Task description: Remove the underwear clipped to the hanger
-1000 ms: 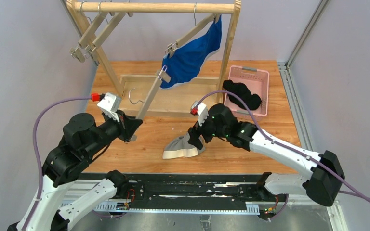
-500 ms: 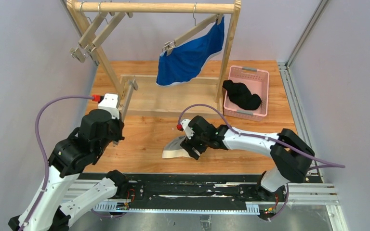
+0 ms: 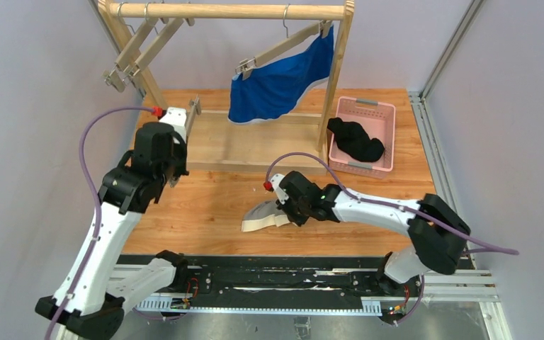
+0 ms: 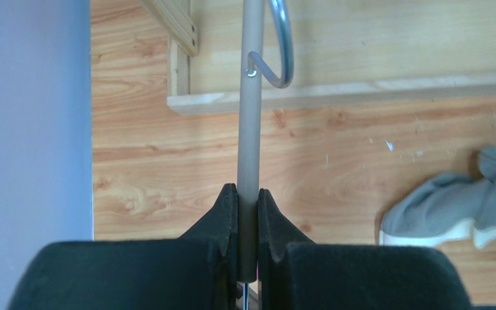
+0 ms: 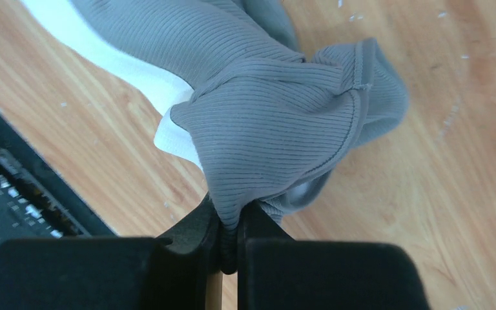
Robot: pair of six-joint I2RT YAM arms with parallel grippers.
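Note:
My right gripper should lay the grey underwear, still crumpled on the table, on top of the black underwear in the pink basket (image 3: 360, 137).
The royal blue underwear (image 3: 278, 83) hangs clipped to a wooden hanger (image 3: 283, 44) on the rack's rod. The grey underwear with a paler waistband (image 3: 263, 216) (image 4: 449, 210) lies crumpled on the table. My right gripper (image 3: 290, 212) (image 5: 232, 223) is shut on a fold of its ribbed grey cloth (image 5: 278, 123). The black underwear (image 3: 356, 139) lies in the pink basket (image 3: 365, 105). My left gripper (image 4: 248, 197) is shut on the bar of a bare wooden hanger (image 4: 250, 97) (image 3: 194, 113), whose metal hook (image 4: 283, 45) points away from me.
The wooden rack (image 3: 234, 10) stands at the back, its base frame (image 3: 255, 164) on the table. Two bare hangers (image 3: 138, 53) hang at the rod's left end. A black rail (image 3: 276, 280) runs along the near edge. A grey wall is close on the left.
My right gripper has come down and shut on the grey underwear. My left arm has carried the bare hanger back and left towards the rack. The blue underwear has turned a little.

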